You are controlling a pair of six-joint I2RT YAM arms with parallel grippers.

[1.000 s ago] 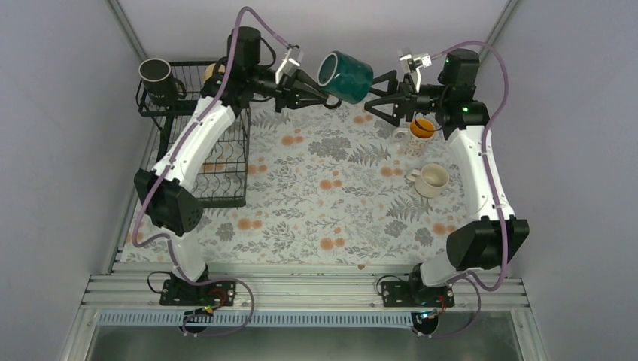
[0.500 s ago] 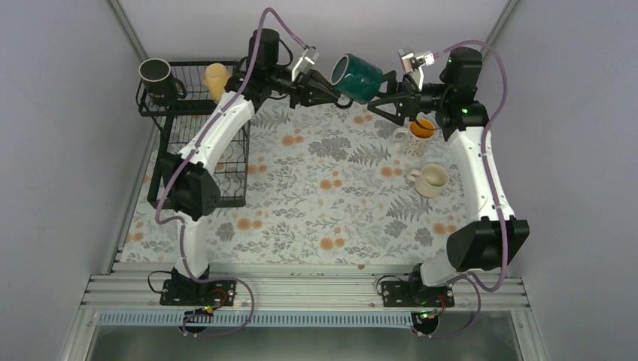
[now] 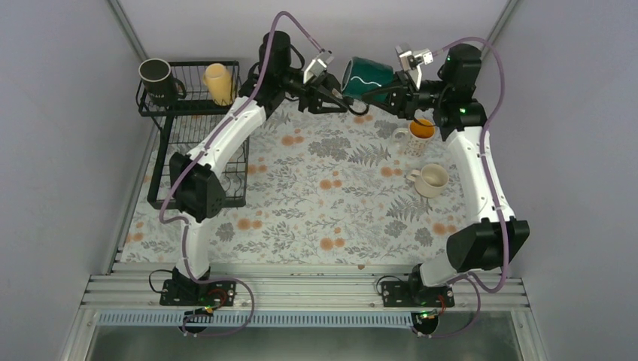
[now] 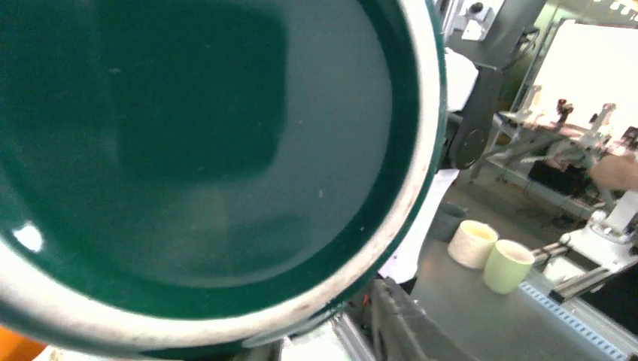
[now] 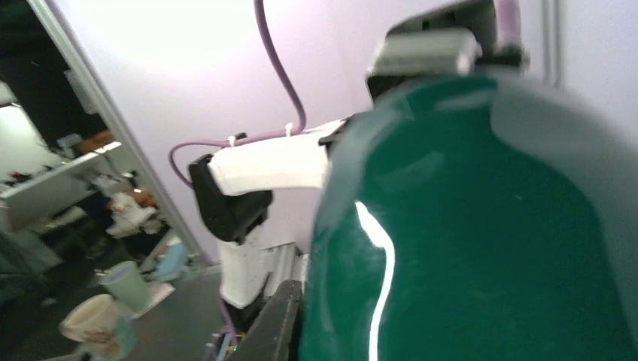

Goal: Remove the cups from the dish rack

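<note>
Next, I let go of the dark green mug with my right gripper between the cream mug and the dish rack (image 3: 369, 181), closer to the cream mug.
The dark green mug (image 3: 367, 77) hangs on its side in the air at the back centre, between both grippers. My right gripper (image 3: 385, 92) is shut on it; in the right wrist view one finger (image 5: 280, 323) lies against the mug's wall (image 5: 481, 248). My left gripper (image 3: 346, 105) is open at the mug's base (image 4: 195, 143), and its visible finger (image 4: 402, 323) stands just off the edge. The black mug (image 3: 155, 73) and the pale yellow tumbler (image 3: 217, 81) sit on the upper shelf of the dish rack (image 3: 162, 184). The cup with the orange inside (image 3: 421, 128) and the cream mug (image 3: 432, 179) stand on the table at right.
A floral cloth (image 3: 323, 203) covers the table. The left arm (image 3: 226, 139) reaches across the rack's top. The orange-inside cup stands right beneath the right wrist. Grey walls close in the back and both sides.
The left arm carried the green mug to the right, up to the right gripper. The right jaws closed on the mug, and the left jaws have parted from it.
</note>
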